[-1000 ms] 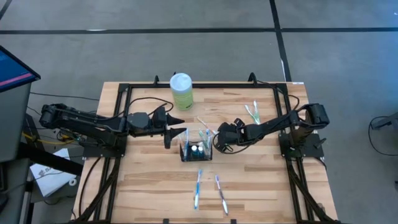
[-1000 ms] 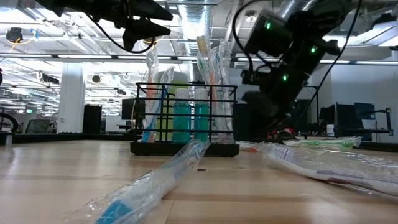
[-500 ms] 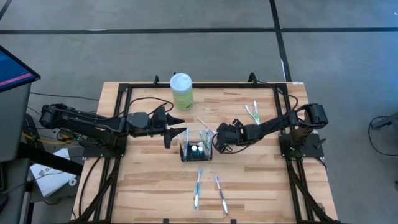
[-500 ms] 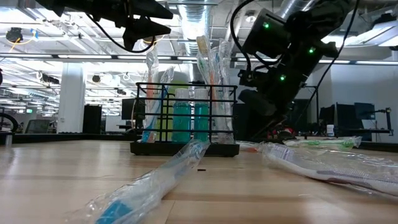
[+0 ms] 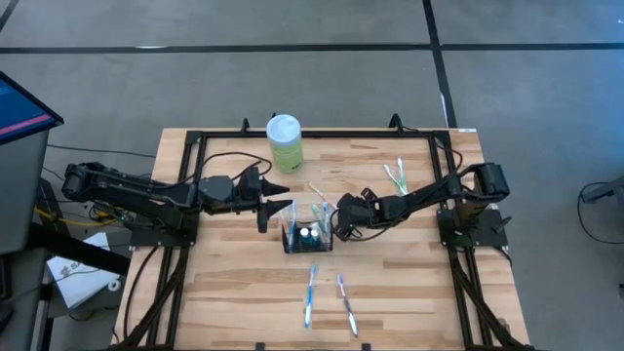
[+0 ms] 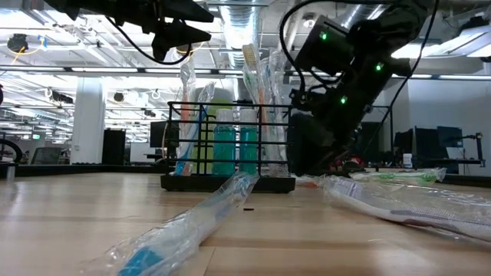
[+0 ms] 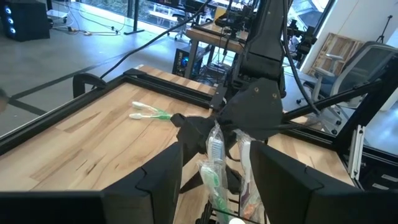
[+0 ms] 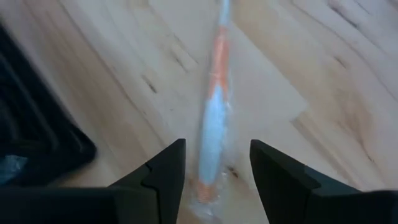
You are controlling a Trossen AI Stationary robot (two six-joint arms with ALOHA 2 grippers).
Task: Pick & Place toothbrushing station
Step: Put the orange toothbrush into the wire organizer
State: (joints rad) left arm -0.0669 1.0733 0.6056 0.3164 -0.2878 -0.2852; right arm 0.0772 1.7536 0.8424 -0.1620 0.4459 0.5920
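My left gripper needs to close on the neck (image 5: 315, 189) of the wrapped orange-and-blue toothbrush, just below its head, because my right gripper needs to offer it.
The toothbrushing station (image 5: 307, 237) is a small black wire caddy standing mid-table, with wrapped toothbrushes and blue tubes upright in it (image 6: 228, 146). My left gripper (image 5: 276, 212) hovers open just left of and above it. In its wrist view the wrapped brushes (image 7: 214, 155) rise between its fingers without touching them. My right gripper (image 5: 340, 224) is open and slants down close to the caddy's right side. Its fingers stand on either side of a wrapped orange-and-blue toothbrush (image 8: 214, 124) lying flat on the table. The caddy's corner (image 8: 37, 143) shows beside them.
A pale green bottle (image 5: 284, 141) with a white cap stands at the far edge. Two green toothbrushes (image 5: 395, 175) lie at the far right. Two wrapped toothbrushes (image 5: 311, 292) (image 5: 346, 304) lie near the front edge. A black frame (image 5: 195, 141) borders the wooden table.
My right gripper has sunk a little and edged toward the caddy's right side, staying open. The caddy and my left gripper have kept still.
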